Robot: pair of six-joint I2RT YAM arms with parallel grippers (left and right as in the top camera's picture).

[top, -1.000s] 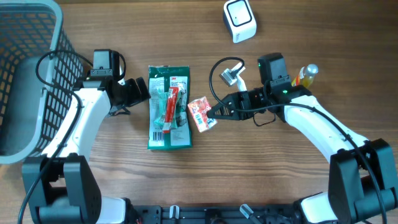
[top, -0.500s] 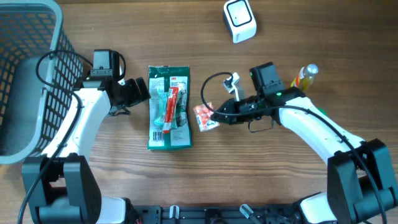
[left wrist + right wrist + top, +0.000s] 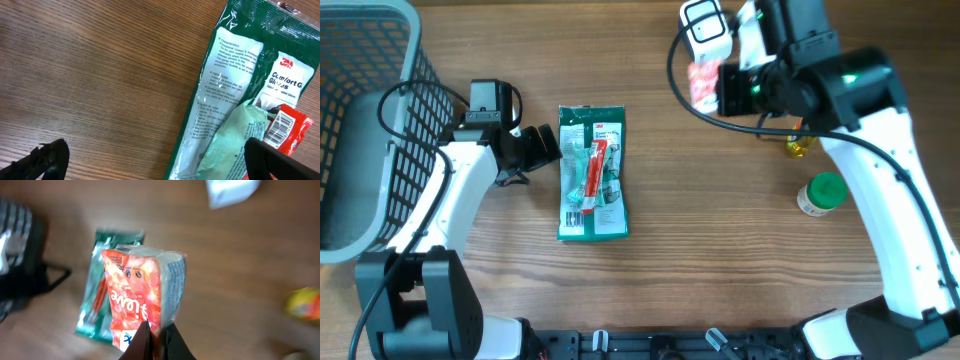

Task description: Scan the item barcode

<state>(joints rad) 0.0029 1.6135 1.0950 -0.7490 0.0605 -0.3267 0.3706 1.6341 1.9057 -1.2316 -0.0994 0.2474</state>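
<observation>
I will set the snack packet on the bare wood (image 3: 738,184) (image 3: 221,325) next to the green-capped jar, facing the glove pack, using my right gripper.
A red-orange snack packet (image 3: 702,86) hangs above the table just below the white barcode scanner (image 3: 705,24) at the back. My right gripper (image 3: 714,88) is shut on the packet's edge. In the right wrist view the packet (image 3: 142,295) stands upright between the closed fingers of the right gripper (image 3: 159,342), and the scanner (image 3: 232,191) is a white blur at the top. My left gripper (image 3: 546,146) stands open and empty beside the left edge of a green glove pack (image 3: 592,205). Its left fingertip is over bare wood and its right one over the pack (image 3: 225,90).
A red stick pack with a barcode (image 3: 284,125) lies on the glove pack. A grey mesh basket (image 3: 370,130) fills the far left. A yellow bottle (image 3: 798,147) and a green-capped jar (image 3: 820,193) stand on the right.
The right arm has lifted the snack packet off the middle of the table and carried it back to just below the scanner. The green-capped jar now shows. The left arm has not moved.
</observation>
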